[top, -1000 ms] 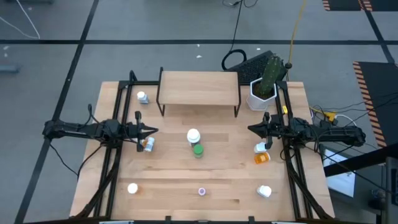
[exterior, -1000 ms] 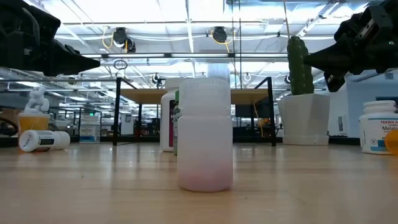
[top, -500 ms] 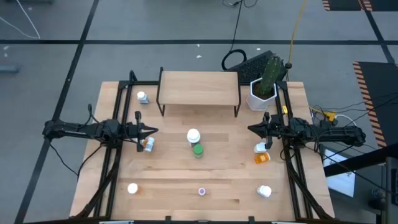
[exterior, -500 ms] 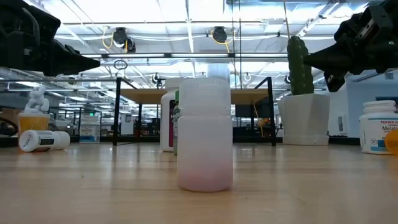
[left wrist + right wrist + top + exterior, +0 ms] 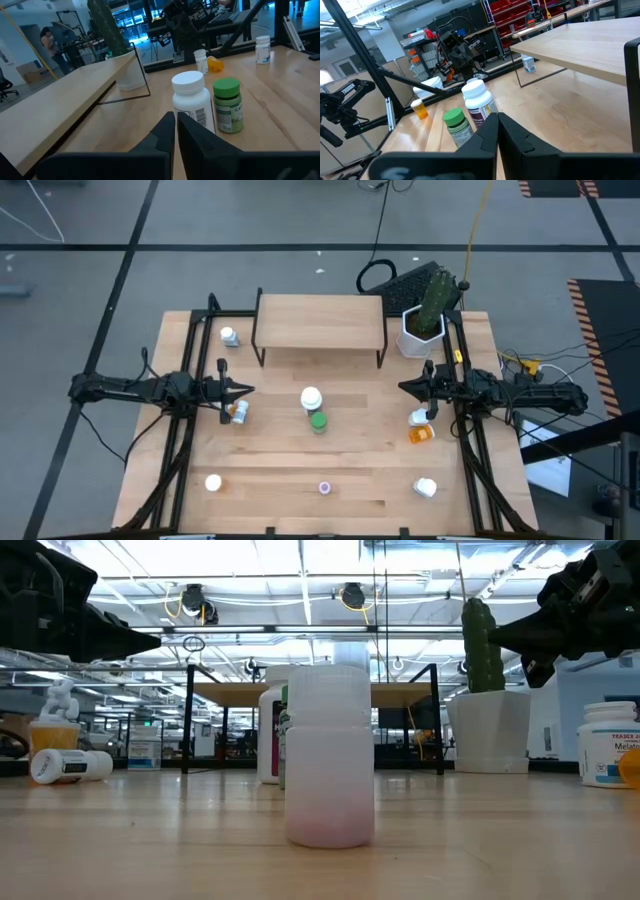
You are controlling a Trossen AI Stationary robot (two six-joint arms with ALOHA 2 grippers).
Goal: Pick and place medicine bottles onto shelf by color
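The robot's right gripper will next go to the upper part of the white bottle [image 5: 311, 399] [image 5: 476, 95] that stands beside the green bottle and close there.
Several small medicine bottles stand or lie on the wooden table. A white one [image 5: 311, 398] and a green one [image 5: 318, 421] stand together at the middle; they also show as white [image 5: 191, 102] and green [image 5: 228, 105] in the left wrist view. An orange bottle [image 5: 238, 411] stands and a white one lies below my left gripper [image 5: 248, 390], which is shut and level above the table's left side. My right gripper [image 5: 404, 387] is shut and level at the right, above a white bottle [image 5: 419, 418] and an orange one [image 5: 422, 434]. The shelf [image 5: 320, 321] stands at the far middle, its top bare.
A white planter with a cactus [image 5: 422, 328] stands right of the shelf. More bottles stand at the far left [image 5: 229, 336], near left [image 5: 213, 482], near middle [image 5: 324, 488] and near right [image 5: 425, 487]. Open tabletop lies between the shelf and the middle bottles.
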